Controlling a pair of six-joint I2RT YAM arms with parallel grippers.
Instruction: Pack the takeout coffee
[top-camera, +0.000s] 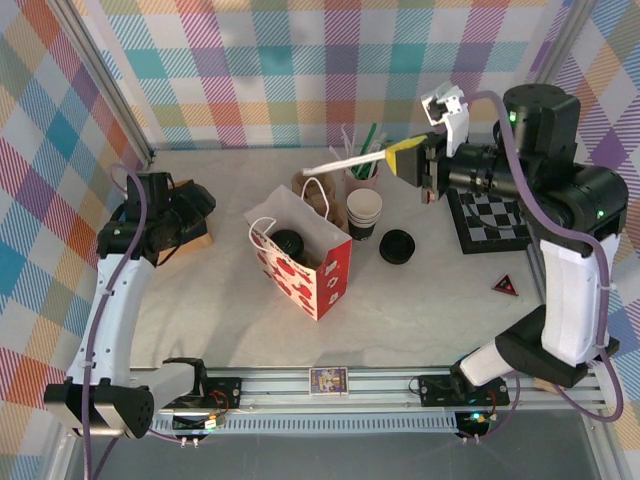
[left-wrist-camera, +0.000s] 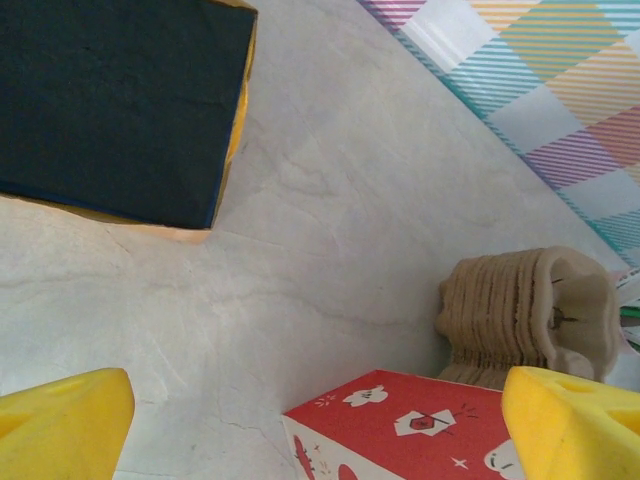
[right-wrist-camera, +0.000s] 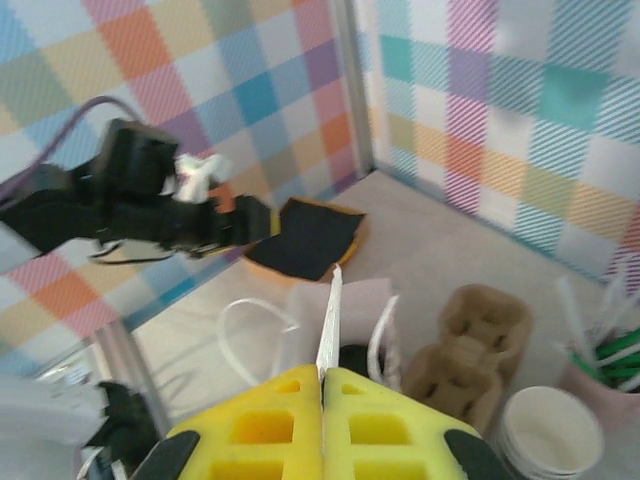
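Note:
Next, I let go of the long white wrapped straw, now held above the bag, with my right gripper inside the paper bag (top-camera: 318, 254), next to the black lid of the takeout coffee.
The takeout coffee (top-camera: 288, 243) stands inside the red and white paper bag (top-camera: 318, 278), with its black lid showing through the open top. My right gripper (top-camera: 398, 160) hovers above and right of the bag, shut on a long white wrapped straw (top-camera: 345, 162) that points left over the bag. In the right wrist view the yellow fingers (right-wrist-camera: 270, 425) pinch the straw (right-wrist-camera: 330, 315) above the bag's mouth (right-wrist-camera: 345, 295), and the dark lid (right-wrist-camera: 352, 358) shows below. My left gripper (top-camera: 185, 215) is open at the far left, away from the bag (left-wrist-camera: 420, 425).
A stack of lidless white cups (top-camera: 364, 212) and a loose black lid (top-camera: 397, 246) sit right of the bag. Behind it are cardboard carriers (top-camera: 320, 195) and a pink cup of straws (top-camera: 362, 170). A checkerboard (top-camera: 495, 220), a red triangle (top-camera: 505, 285) and a black pad (left-wrist-camera: 110, 100) lie around.

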